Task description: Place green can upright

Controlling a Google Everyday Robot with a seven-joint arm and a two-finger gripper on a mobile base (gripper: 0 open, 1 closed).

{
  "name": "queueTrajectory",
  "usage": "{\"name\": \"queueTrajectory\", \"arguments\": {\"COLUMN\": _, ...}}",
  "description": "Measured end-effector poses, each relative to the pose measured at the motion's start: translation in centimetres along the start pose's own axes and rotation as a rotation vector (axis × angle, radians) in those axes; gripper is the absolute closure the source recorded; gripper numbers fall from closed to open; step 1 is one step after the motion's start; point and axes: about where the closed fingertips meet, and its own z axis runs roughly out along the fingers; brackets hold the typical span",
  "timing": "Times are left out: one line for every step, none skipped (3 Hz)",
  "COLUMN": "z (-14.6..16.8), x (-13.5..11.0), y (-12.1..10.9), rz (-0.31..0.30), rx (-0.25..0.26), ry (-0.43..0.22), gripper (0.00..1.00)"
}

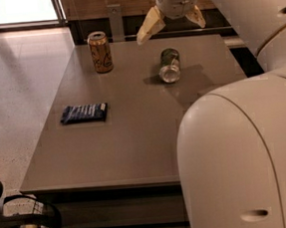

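Observation:
My gripper is going to close on the green can's far end (170,54), across its sides, so that the silver end stays sticking out.
The green can (169,64) lies on its side on the grey table (135,136), toward the back right, its silver end facing the camera. My gripper (171,24) hangs above and just behind the can, not touching it. Its two pale fingers (147,27) are spread wide apart with nothing between them.
An orange-gold can (100,52) stands upright at the back left of the table. A dark blue snack packet (84,112) lies flat at the left middle. My large white arm (241,147) fills the right foreground and hides the table's right side.

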Motion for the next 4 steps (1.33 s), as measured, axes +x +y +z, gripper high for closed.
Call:
{"name": "queueTrajectory", "arguments": {"z": 1.2, "x": -0.2, "y": 0.1, "rz": 0.075, "rx": 0.037, "ry": 0.044, "gripper": 0.0}}
{"name": "queueTrajectory", "arguments": {"z": 2.5, "x": -0.2, "y": -0.3, "rz": 0.147, "rx": 0.058, "ry": 0.078, "gripper": 0.0}}
{"name": "queueTrajectory", "arguments": {"z": 3.6, "x": 0.0, "y": -0.9, "rz": 0.203, "rx": 0.058, "ry": 0.098, "gripper": 0.0}}
{"name": "queueTrajectory", "arguments": {"z": 4.6, "x": 0.2, "y": -1.2, "rz": 0.24, "rx": 0.042, "ry": 0.114, "gripper": 0.0}}
